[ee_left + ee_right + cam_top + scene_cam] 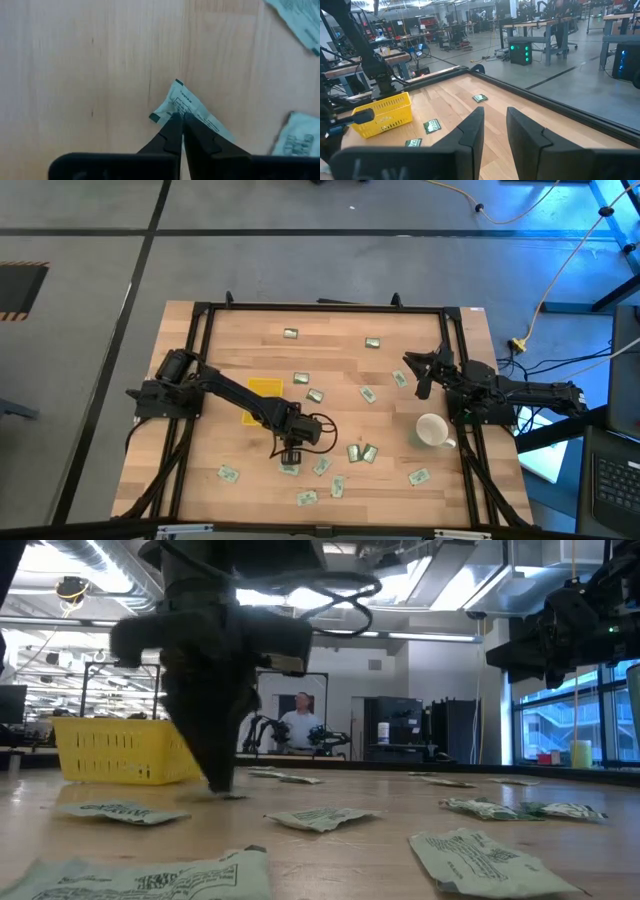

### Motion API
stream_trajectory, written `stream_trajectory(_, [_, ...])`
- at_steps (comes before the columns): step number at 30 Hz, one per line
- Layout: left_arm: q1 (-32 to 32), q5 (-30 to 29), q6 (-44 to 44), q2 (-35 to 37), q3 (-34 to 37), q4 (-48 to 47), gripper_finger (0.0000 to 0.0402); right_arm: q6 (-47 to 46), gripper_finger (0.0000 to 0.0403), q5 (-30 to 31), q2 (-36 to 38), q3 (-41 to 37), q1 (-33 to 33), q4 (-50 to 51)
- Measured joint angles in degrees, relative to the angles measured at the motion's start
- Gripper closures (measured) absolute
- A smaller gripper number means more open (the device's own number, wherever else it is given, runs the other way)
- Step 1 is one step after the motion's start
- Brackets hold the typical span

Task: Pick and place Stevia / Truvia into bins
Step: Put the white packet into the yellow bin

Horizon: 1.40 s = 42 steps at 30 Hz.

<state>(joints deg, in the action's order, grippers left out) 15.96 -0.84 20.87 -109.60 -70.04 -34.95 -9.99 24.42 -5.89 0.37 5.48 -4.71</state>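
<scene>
Next, my left gripper releases the Stevia sachet inside the yellow tray (265, 407), toward the tray's near end. The sachet is now near the table's middle.
Many pale green and white Stevia sachets lie flat across the wooden table. My left gripper (290, 457) points down at one sachet (289, 469) near the table's near middle and is shut on it; in the left wrist view that sachet (187, 102) shows just past the fingertips. The yellow tray (265, 387) stands on the table farther back, beside the left arm. My right gripper (420, 380) waits open above the table's right side, touching nothing, and its wrist view sees the tray (382, 117) across the table. My left gripper (181, 117) pinches the sachet between its two fingertips, about the middle of the sachet's near edge (186, 114). The fingers come from above, pointing down. The paper is creased up at the pinch, and in the low view the sachet (232, 794) still lies at table level.
A white mug (432, 430) stands upright near the right arm. Other sachets lie close by (322, 466), (355, 452), (229, 473), and more at the far side (290, 333). A black frame (320, 308) edges the table. A person (300, 725) stands far behind.
</scene>
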Motion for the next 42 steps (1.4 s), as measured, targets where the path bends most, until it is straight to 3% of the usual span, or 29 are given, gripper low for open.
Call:
stream_trajectory(4, [-1.4, -0.3, 1.7, 5.1, -1.8, 0.2, 0.0398, 0.0, 0.0316, 0.0, 0.0, 0.0, 0.0, 0.0])
stream_trajectory(9, [-3.5, -0.2, 5.3, 12.4, -3.4, -9.2, 0.0397, -0.1, 0.0316, 0.0, 0.0, 0.0, 0.0, 0.0])
stream_trajectory(17, [-4.8, -10.2, 8.6, 22.3, -3.1, -24.1, 0.0396, -0.2, 0.0316, 0.0, 0.0, 0.0, 0.0, 0.0])
stream_trajectory(25, [-6.7, -8.8, 11.5, 23.2, 6.4, -24.3, 0.0396, -0.2, 0.0316, 0.0, 0.0, 0.0, 0.0, 0.0])
stream_trajectory(32, [-7.3, -5.2, 15.6, 23.2, 15.7, -15.4, 0.0396, 0.0, 0.0316, 0.0, 0.0, 0.0, 0.0, 0.0])
stream_trajectory(42, [-7.3, -5.6, 17.4, 23.2, 17.3, -13.7, 0.0392, 0.0, 0.0316, 0.0, 0.0, 0.0, 0.0, 0.0])
